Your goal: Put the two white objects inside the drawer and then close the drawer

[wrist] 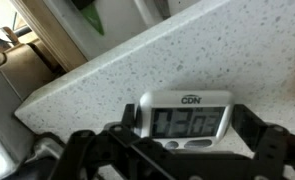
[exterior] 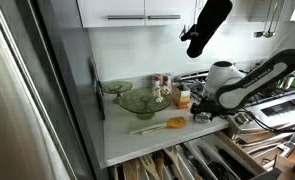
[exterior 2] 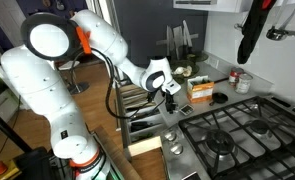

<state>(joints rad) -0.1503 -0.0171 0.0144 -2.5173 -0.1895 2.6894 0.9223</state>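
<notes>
The timer lies lengthwise between my open fingers, so I should turn my gripper and take the timer by its long sides (wrist: 189, 97).
One white object, a small whitish-grey digital timer (wrist: 185, 116), lies on the speckled counter (wrist: 177, 55) near its front edge. My gripper (wrist: 187, 135) straddles it, with a black finger at each short end, and is open around it. In both exterior views the gripper (exterior: 201, 111) (exterior 2: 172, 92) is low at the counter, above the open drawer (exterior: 187, 160) (exterior 2: 137, 112) with wooden dividers and cutlery. I cannot make out the second white object.
A white-and-orange carton (exterior: 184, 97) (exterior 2: 200, 90) stands just behind the gripper. An orange-ended wooden spoon (exterior: 159, 126) and glass bowls (exterior: 137, 100) lie on the counter. A gas hob (exterior 2: 237, 135) adjoins the counter. A black utensil (exterior: 207, 25) hangs above.
</notes>
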